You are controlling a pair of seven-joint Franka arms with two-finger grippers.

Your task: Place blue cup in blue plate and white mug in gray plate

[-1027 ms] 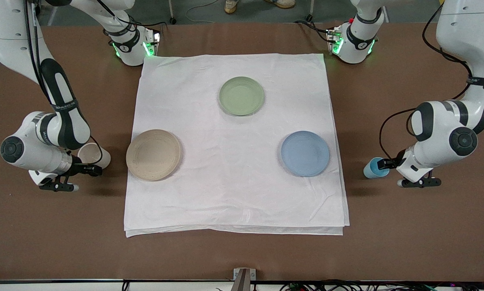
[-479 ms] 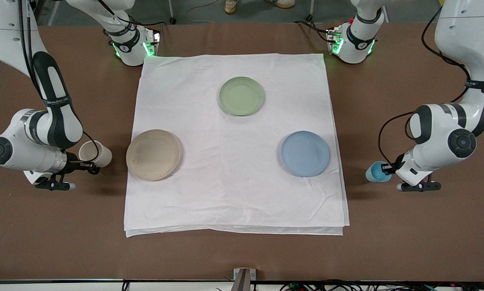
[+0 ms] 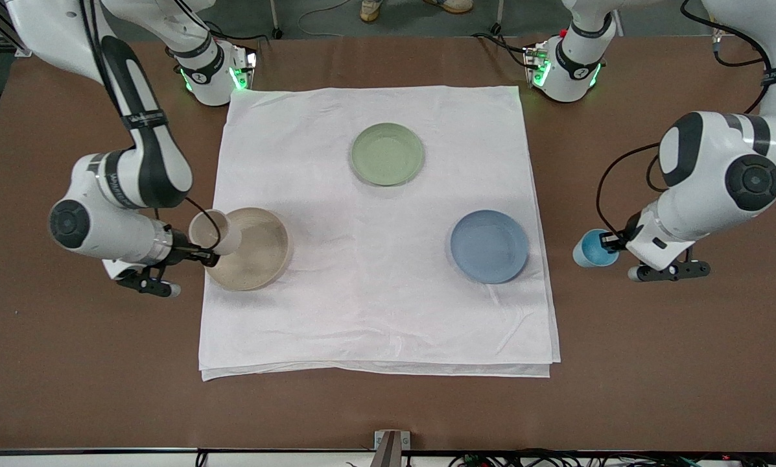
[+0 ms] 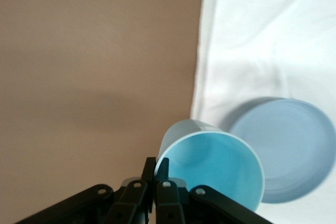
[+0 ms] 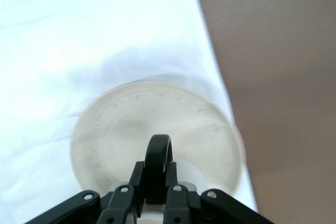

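Observation:
The robot's left gripper needs to release the blue cup on the middle of the blue plate (image 3: 491,248) (image 4: 286,151). The cup is still above the bare brown table.
My right gripper (image 3: 201,255) is shut on the white mug (image 3: 214,231) by its black loop handle (image 5: 158,163) and holds it tilted in the air over the rim of the gray plate (image 3: 251,250). The plate also shows under the mug in the right wrist view (image 5: 131,124). My left gripper (image 3: 611,243) is shut on the rim of the blue cup (image 3: 592,250) and holds it above the bare brown table, just off the cloth's edge. The blue plate (image 3: 489,246) lies on the cloth beside the cup. The left wrist view shows the cup (image 4: 210,169) and the plate (image 4: 294,148).
A pale-green plate (image 3: 387,154) lies on the white cloth (image 3: 375,311), farther from the front camera than the other two plates. The cloth covers the table's middle, with brown table (image 3: 70,363) around it. The arm bases stand at the cloth's corners near the robots.
My right gripper has carried the white mug up and over from the bare table to the gray plate's rim. My left gripper has lifted the blue cup a little and moved slightly toward the blue plate.

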